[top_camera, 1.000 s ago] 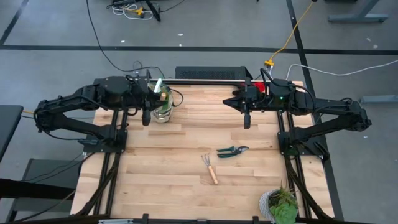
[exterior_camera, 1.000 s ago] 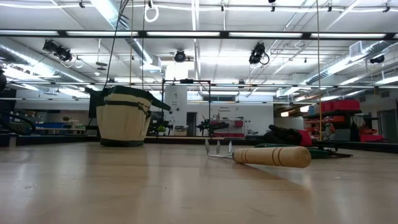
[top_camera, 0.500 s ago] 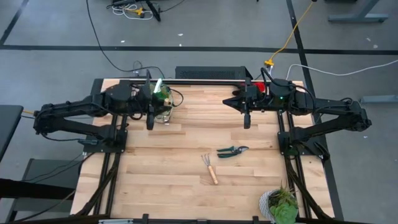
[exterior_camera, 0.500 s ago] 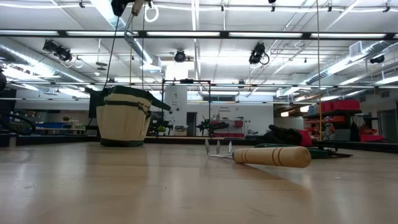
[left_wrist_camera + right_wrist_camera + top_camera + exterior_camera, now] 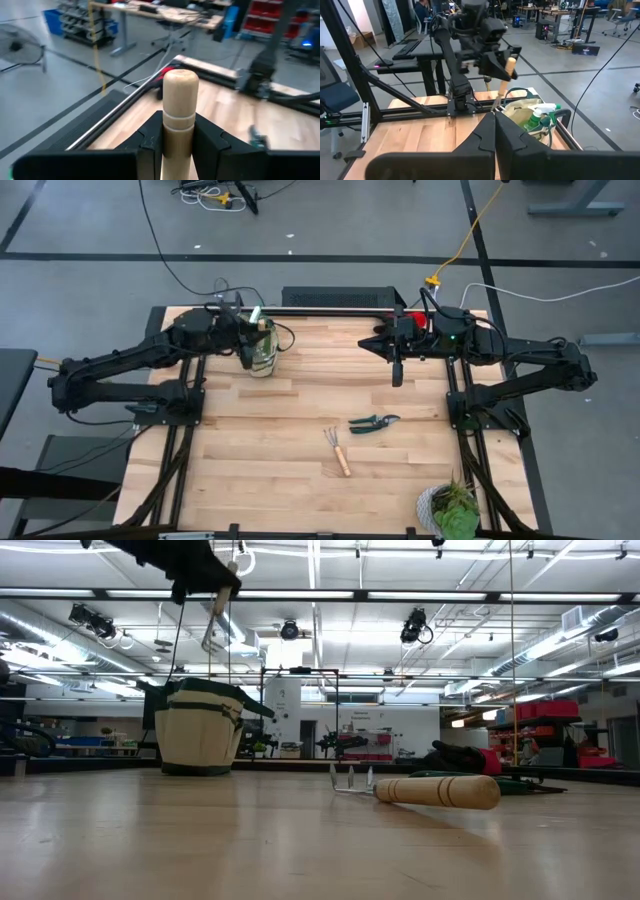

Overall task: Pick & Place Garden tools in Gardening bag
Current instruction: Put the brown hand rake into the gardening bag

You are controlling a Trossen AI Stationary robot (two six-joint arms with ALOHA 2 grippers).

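The wooden-handled mini rake, now just above the beige gardening bag, will be let go by my left gripper inside the beige gardening bag (image 5: pixel 260 351), beside the green, white-handled piece.
My left gripper (image 5: pixel 246 350) is shut on a wooden-handled mini rake (image 5: pixel 501 85) just above the beige gardening bag (image 5: pixel 199 728), which stands on its base at the table's far left. A green, white-handled piece (image 5: pixel 540 117) sticks out of the bag. A second rake (image 5: pixel 338 451) and the pruning shears (image 5: pixel 374 422) lie flat mid-table. Red-and-black gloves (image 5: pixel 462 757) lie at the far right. My right gripper (image 5: pixel 397 372) hangs shut and empty above the table's far right part. My left gripper pinches the rake's wooden handle (image 5: pixel 177 131) between its two fingers, a little below the handle's rounded free end (image 5: pixel 180 85), which stands out past them. The fingers lie across the handle. The rake hangs tilted, lifted clear, its metal tines (image 5: pixel 212 632) down above the bag's mouth.
A potted plant (image 5: pixel 450 508) stands at the table's near right corner. Bare wood lies between the bag and the tools mid-table. A black rail (image 5: pixel 330 308) runs along the far edge.
My left gripper has come down and swung toward the table's far edge, nearer the bag, with the rake still in its hold. In the low view it has dropped into sight from the top, and the tines now hang above the bag.
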